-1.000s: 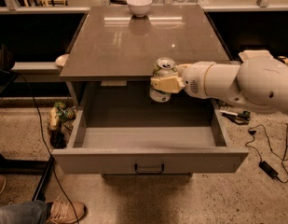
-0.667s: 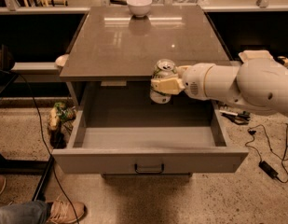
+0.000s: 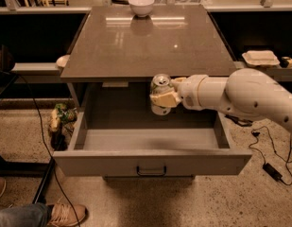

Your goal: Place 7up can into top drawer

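I will let go of the 7up can on the open top drawer's bare bottom [image 3: 153, 131], straight behind the dark handle.
The 7up can [image 3: 160, 83] has a silver top with a pull tab and stands upright in my gripper [image 3: 165, 97]. The gripper is shut on the can's side, its tan fingers [image 3: 164, 100] wrapped around it. My white arm reaches in from the right. The can hangs above the open top drawer [image 3: 150, 137], over its back middle part, just in front of the counter's edge. The drawer is pulled fully out, a wide shallow grey box with a small dark handle [image 3: 151, 170] on its front panel. Its floor shows nothing in it.
A white bowl [image 3: 141, 5] stands at the back of the grey counter top [image 3: 145, 39]. A shoe and leg [image 3: 39, 215] show at the bottom left. Cables run on the floor left and right. A white tray [image 3: 261, 58] lies on the shelf at right.
The can and gripper have moved down a little; they hold over the drawer's back part.
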### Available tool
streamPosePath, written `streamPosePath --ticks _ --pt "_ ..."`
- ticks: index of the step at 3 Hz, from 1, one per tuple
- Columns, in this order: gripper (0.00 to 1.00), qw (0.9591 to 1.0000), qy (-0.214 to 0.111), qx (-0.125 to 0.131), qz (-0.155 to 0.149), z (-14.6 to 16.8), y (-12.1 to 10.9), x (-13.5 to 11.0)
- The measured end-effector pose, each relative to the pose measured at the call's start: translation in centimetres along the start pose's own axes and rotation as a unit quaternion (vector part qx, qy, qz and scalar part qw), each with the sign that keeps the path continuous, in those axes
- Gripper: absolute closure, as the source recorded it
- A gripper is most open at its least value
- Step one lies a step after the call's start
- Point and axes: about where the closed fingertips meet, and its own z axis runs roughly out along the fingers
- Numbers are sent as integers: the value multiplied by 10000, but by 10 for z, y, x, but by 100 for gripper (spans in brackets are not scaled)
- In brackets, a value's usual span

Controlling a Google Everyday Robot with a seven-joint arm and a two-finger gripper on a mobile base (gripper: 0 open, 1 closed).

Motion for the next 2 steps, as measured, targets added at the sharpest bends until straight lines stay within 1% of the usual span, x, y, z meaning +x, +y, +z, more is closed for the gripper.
streamPosePath --ticks 1,2 --pt "100 9993 264 -93 -236 19 0 31" --pt "100 9984 441 -186 -309 33 0 56"
